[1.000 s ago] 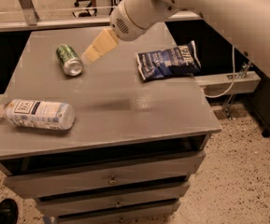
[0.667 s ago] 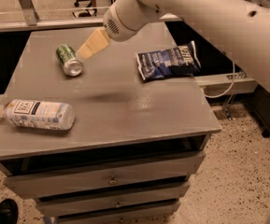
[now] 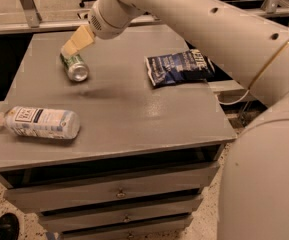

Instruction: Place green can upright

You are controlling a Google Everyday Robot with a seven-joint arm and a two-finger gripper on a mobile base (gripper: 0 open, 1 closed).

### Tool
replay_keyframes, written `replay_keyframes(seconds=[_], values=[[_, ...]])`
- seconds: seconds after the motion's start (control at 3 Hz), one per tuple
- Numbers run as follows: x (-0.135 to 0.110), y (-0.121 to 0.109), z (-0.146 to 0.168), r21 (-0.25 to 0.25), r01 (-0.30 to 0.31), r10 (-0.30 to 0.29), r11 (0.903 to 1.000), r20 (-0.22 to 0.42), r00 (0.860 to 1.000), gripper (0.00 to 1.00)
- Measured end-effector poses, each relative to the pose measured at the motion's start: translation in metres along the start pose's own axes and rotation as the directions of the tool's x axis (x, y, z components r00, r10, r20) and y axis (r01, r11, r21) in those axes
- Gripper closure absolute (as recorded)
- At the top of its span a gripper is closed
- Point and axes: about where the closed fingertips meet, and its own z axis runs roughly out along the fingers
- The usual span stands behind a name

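Note:
I will grip the far end of the green can [image 3: 70, 58], opposite its front-facing silver end.
The green can [image 3: 74, 66] lies on its side on the grey cabinet top [image 3: 124, 109], at the far left, with its silver end facing the front. My gripper [image 3: 74, 43] hangs at the end of the cream arm, right above the far end of the can and close to it. Its tan fingers [image 3: 79, 39] point down and to the left at the can. Whether they touch the can does not show.
A clear plastic water bottle [image 3: 38, 122] with a white label lies on its side at the front left edge. A blue chip bag [image 3: 179, 66] lies at the right. The arm's large cream body fills the right side. Drawers sit below the top.
The gripper has moved left and down, from beside the can to right above its far end. The can, bottle and bag have not moved on the top.

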Motion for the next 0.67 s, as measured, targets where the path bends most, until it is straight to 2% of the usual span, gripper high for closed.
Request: replay_keyframes(seconds=[0.33, 0.67], values=[[-0.02, 0.011, 0.039, -0.001, -0.021, 0.021, 0.9998, -0.05, 0.999, 0.0], [-0.029, 0.021, 0.062, -0.004, -0.028, 0.028, 0.9996, -0.09, 0.996, 0.0]])
